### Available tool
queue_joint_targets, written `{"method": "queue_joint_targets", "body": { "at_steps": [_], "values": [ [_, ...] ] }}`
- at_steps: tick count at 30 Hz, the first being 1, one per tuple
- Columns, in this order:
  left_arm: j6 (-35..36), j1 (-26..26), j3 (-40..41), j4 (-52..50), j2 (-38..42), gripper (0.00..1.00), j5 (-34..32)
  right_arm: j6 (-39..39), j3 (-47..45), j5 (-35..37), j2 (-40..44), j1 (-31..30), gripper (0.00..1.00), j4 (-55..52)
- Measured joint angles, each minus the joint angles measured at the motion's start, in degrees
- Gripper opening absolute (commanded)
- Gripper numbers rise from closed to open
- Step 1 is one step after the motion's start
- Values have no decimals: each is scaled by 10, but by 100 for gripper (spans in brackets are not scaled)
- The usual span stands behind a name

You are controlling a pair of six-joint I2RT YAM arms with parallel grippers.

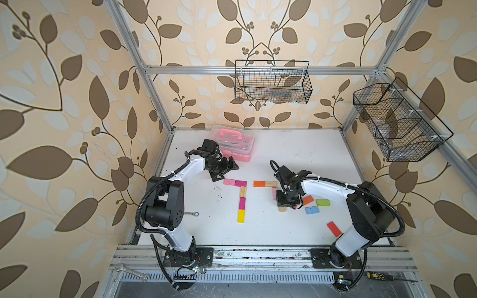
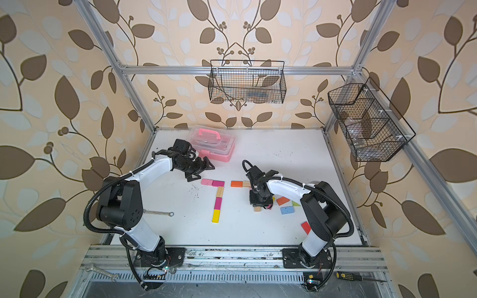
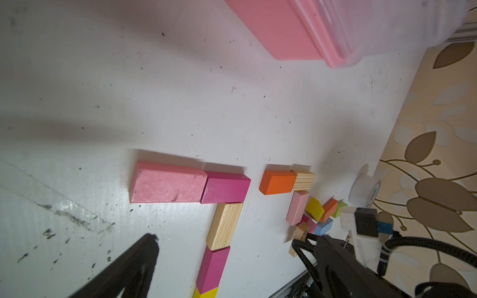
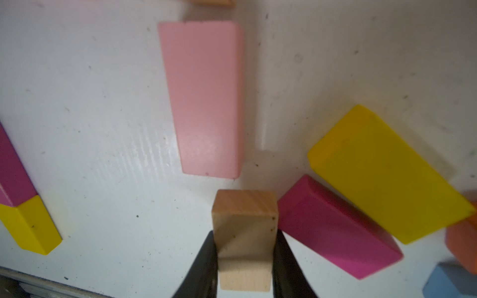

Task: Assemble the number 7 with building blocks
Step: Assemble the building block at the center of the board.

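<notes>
My right gripper is going to let go of the plain wood block on the table (image 1: 276, 204) (image 4: 209, 224), against the near end of the pale pink block.
A five-block number 7 lies mid-table: a pink block (image 1: 229, 182) and a magenta block (image 1: 240, 183) form the bar, and wood (image 1: 243, 191), magenta (image 1: 241, 203) and yellow (image 1: 241, 216) blocks form the stem. To its right an orange block (image 1: 259, 183) and a wood block (image 1: 271, 184) lie end to end, with a pale pink block (image 4: 206, 103) below the wood one. My right gripper (image 4: 244, 258) is shut on a plain wood block (image 4: 245, 216), held just beyond the pale pink block's near end. My left gripper (image 1: 225, 171) hangs open and empty above the first bar's left end.
Loose orange (image 1: 308, 200), green (image 1: 323, 202), blue (image 1: 312, 210) and red (image 1: 334, 228) blocks lie right of my right gripper. Yellow (image 4: 387, 175) and magenta (image 4: 335, 232) blocks lie close beside the held block. A pink clear-lidded case (image 1: 233, 144) stands behind my left gripper. A wrench (image 1: 191, 213) lies by the left arm.
</notes>
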State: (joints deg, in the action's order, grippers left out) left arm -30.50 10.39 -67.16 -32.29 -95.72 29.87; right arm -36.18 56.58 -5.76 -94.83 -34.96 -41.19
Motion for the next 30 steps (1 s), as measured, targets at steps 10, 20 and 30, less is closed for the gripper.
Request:
{"method": "queue_joint_targets", "body": {
  "at_steps": [10, 20, 30],
  "values": [
    [-12, 0, 6, 17, 1, 98, 0, 24, 8, -8, -13, 3, 22, 6],
    [-13, 0, 6, 19, 1, 98, 0, 26, 9, -17, -35, -24, 22, 29],
    [-15, 0, 6, 19, 1, 98, 0, 26, 9, -18, -36, -16, 24, 41]
  ]
}}
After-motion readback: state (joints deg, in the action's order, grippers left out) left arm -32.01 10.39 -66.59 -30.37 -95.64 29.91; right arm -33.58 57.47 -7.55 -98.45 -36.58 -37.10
